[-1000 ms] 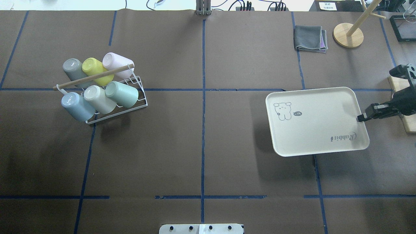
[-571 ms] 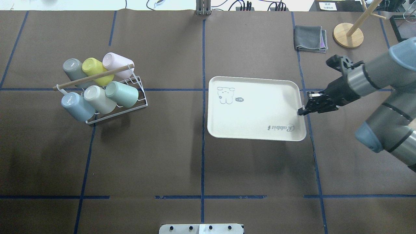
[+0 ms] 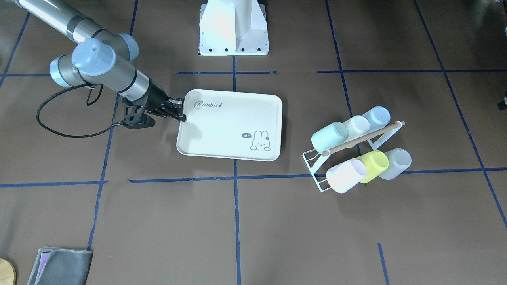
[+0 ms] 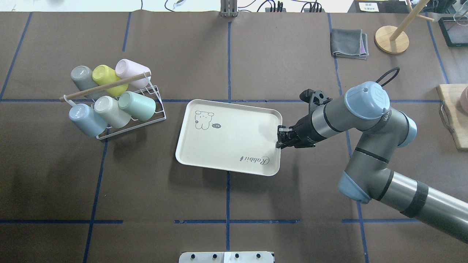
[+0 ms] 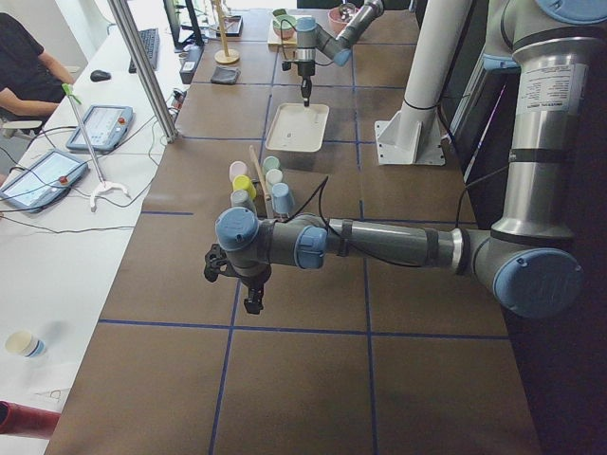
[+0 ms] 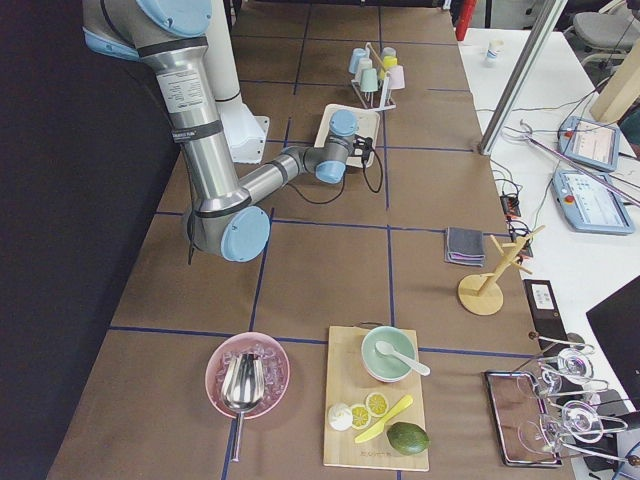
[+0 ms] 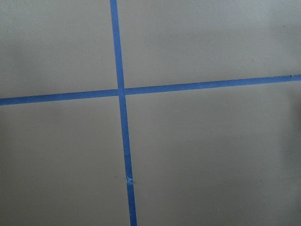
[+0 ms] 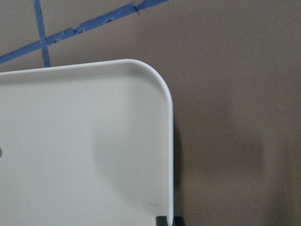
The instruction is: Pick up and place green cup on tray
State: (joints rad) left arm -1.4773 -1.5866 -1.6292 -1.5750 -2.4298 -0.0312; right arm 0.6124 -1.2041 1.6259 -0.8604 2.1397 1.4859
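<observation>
My right gripper sets the cream tray, now near the table's centre, down next on the table over the middle blue tape line (image 3: 233, 120), between its crossing strips.
The green cup (image 4: 137, 106) (image 3: 329, 136) lies tilted, mouth down, on a white wire rack (image 4: 161, 109) at the table's left, beside a cream cup and a pale blue cup. The cream "Rabbit" tray (image 4: 228, 137) (image 3: 229, 124) sits near the table's centre. My right gripper (image 4: 279, 139) (image 3: 181, 114) is shut on the tray's right edge, and the right wrist view shows the tray's corner (image 8: 94, 141). My left gripper (image 5: 251, 301) appears mainly in the exterior left view, hanging over bare table well short of the rack. I cannot tell whether it is open or shut.
The rack has a wooden handle (image 4: 106, 86) and holds several pastel cups. A folded grey cloth (image 4: 349, 43) and a wooden stand's round base (image 4: 391, 39) sit at the far right. A wooden board (image 4: 451, 117) lies at the right edge.
My right arm has moved the tray leftward, from the table's right side to near the centre line, still gripping its edge. The cups and rack have not moved.
</observation>
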